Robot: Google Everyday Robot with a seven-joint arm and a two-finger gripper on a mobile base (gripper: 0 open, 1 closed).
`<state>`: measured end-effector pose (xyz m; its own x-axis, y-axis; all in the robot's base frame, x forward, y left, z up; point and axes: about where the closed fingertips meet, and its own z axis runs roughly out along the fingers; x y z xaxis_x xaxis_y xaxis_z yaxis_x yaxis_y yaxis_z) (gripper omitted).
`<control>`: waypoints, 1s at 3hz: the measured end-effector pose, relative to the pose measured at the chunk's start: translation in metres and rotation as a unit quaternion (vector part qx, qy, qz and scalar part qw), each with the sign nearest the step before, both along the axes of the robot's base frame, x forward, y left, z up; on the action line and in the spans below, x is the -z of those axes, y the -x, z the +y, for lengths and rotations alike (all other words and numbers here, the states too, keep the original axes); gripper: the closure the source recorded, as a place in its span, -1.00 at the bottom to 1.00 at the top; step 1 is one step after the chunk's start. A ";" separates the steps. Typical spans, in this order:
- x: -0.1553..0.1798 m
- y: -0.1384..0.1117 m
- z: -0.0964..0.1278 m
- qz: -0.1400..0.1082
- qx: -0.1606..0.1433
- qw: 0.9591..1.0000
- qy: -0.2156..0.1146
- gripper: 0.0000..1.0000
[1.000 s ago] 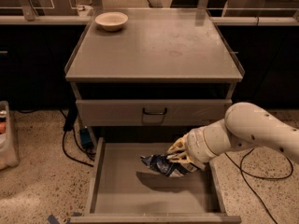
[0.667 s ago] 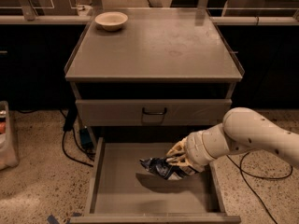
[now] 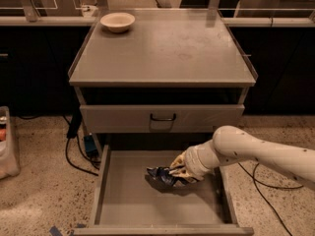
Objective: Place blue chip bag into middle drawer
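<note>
My gripper will release the blue chip bag on the middle of the open drawer's grey bottom (image 3: 161,181).
The blue chip bag (image 3: 161,176), crumpled dark-blue foil with silvery marks, is low inside the open middle drawer (image 3: 123,195), near the middle of its grey floor. My gripper (image 3: 178,173) reaches in from the right at the end of the white arm (image 3: 246,151) and is shut on the bag's right end. The bag casts a shadow on the drawer floor just below it; I cannot tell whether it touches the floor.
A cream bowl (image 3: 117,21) sits at the back left of the cabinet top (image 3: 172,48). Above the open drawer is a shut drawer front with a black handle (image 3: 163,117). Cables (image 3: 74,151) lie on the floor to the left, another cable (image 3: 266,195) to the right.
The gripper and bag have sunk slightly lower into the drawer and shifted a little to the left; otherwise the scene is unchanged.
</note>
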<state>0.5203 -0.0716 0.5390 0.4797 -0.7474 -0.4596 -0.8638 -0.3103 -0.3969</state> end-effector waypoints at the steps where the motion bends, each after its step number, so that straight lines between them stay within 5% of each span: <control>1: 0.050 -0.030 0.016 -0.014 -0.010 1.000 0.010 1.00; 3: 0.076 -0.026 0.012 0.010 -0.004 1.000 0.001 1.00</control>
